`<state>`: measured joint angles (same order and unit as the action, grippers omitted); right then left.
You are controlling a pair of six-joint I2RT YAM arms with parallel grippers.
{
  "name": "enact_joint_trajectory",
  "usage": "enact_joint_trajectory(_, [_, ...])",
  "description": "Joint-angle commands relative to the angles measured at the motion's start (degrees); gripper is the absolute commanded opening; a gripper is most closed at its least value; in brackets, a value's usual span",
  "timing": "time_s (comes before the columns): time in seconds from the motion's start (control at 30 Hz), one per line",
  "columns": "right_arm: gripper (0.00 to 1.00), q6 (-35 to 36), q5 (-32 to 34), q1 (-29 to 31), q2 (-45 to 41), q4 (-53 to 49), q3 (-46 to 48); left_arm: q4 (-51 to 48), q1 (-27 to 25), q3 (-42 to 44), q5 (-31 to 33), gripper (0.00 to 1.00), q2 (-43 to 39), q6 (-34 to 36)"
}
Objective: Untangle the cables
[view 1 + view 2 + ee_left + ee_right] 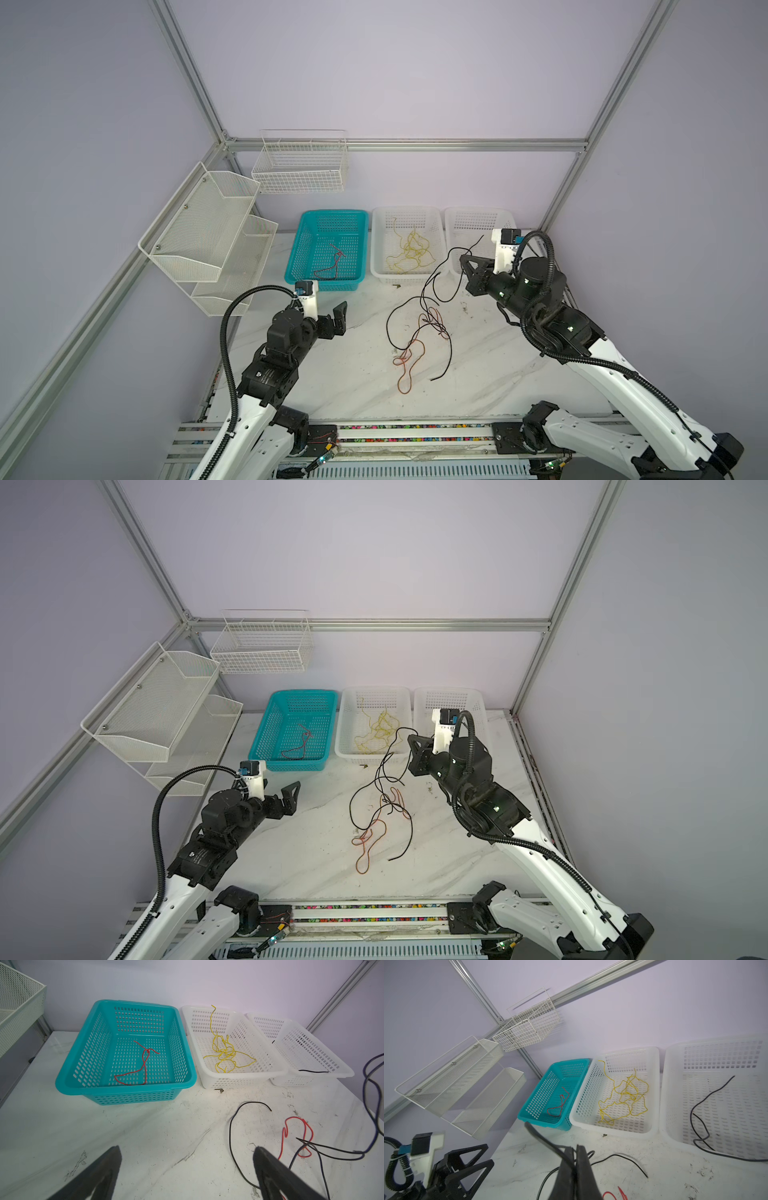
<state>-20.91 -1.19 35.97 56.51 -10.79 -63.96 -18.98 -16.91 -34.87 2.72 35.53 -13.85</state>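
My left gripper will move next to the near bend (402, 349) (255, 1186) of the black cable's loop, by the red-orange cable, and close there.
A tangle of cables lies mid-table: a black cable (388, 328) (351, 808) loops over a red-orange cable (405, 392) (361, 872) (295, 1118). My right gripper (463, 259) (411, 739) (574, 1147) is shut on a black cable, raised in front of the white baskets; the strand hangs down to the tangle. My left gripper (338, 318) (291, 793) (187, 1148) hovers open and empty over bare table, left of the tangle. A yellow cable (409, 251) (226, 1053) sits in the middle white basket, and a red cable (332, 266) (143, 1064) in the teal basket.
The teal basket (332, 212), the middle white basket (405, 209) and a right white basket (478, 210) stand in a row at the back wall. A black cable (702, 1105) lies in the right one. Mesh shelves (208, 232) and a wire basket (299, 166) hang at the left.
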Motion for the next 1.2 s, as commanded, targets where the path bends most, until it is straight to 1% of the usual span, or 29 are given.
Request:
enact_joint_trajectory(0.0, [0.00,-0.7,-4.6,0.2,-1.0,3.4,-2.9,0.3,-0.1,-0.5,-2.7,1.00,0.2,1.2])
enact_joint_trajectory(0.2, [0.00,-1.4,-5.8,0.2,-1.6,4.1,-7.3,0.4,-0.2,-0.8,-5.0,1.00,0.5,1.3])
enact_joint_trajectory(0.3, [0.00,-2.2,-8.6,0.3,-1.7,5.4,-8.8,1.1,-0.3,-0.6,-7.2,1.00,0.1,1.3])
enact_joint_trajectory(0.37, [0.00,-3.1,-10.7,0.3,-2.0,6.9,-8.9,2.4,-0.4,-0.4,-10.8,0.99,-0.4,0.7])
enact_joint_trajectory(0.43, [0.00,-3.7,-12.2,0.3,-2.2,8.4,-8.8,5.4,-0.4,0.2,-17.3,1.00,-0.9,-1.2])
enact_joint_trajectory(0.53, [0.00,-4.2,-12.9,0.2,-2.0,9.2,-8.9,11.1,-0.6,1.2,-26.2,1.00,-0.2,-7.6])
enact_joint_trajectory(0.63, [0.00,-4.3,-13.3,0.2,-2.0,9.6,-9.2,17.7,-1.1,3.1,-34.1,1.00,2.5,-15.7])
enact_joint_trajectory(0.67, [0.00,-4.3,-13.4,0.3,-2.1,9.7,-9.3,19.4,-1.8,3.6,-36.3,1.00,3.4,-17.1])
enact_joint_trajectory(0.7, [0.00,-4.5,-13.4,0.3,-2.1,9.8,-9.5,20.6,-3.0,4.1,-37.0,1.00,3.9,-17.6])
enact_joint_trajectory(0.77, [0.00,-4.6,-13.9,0.3,-2.0,10.1,-9.9,21.9,-6.5,5.1,-34.7,1.00,4.1,-17.7])
enact_joint_trajectory(0.87, [0.00,-4.9,-14.0,0.3,-1.8,9.9,-10.5,22.1,-11.8,6.0,-29.6,1.00,3.2,-13.3])
enact_joint_trajectory(0.97, [0.00,-5.4,-14.7,0.3,-1.7,9.9,-11.4,21.1,-14.7,6.0,-27.6,1.00,3.5,-8.0])
enact_joint_trajectory(1.03, [0.00,-6.0,-15.7,0.2,-1.8,10.3,-11.9,20.6,-16.1,5.5,-27.9,1.00,4.5,-4.1])
enact_joint_trajectory(1.17, [0.00,-7.4,-17.8,0.2,-2.2,10.6,-13.5,18.1,-18.6,3.2,-25.7,1.00,8.6,4.7])
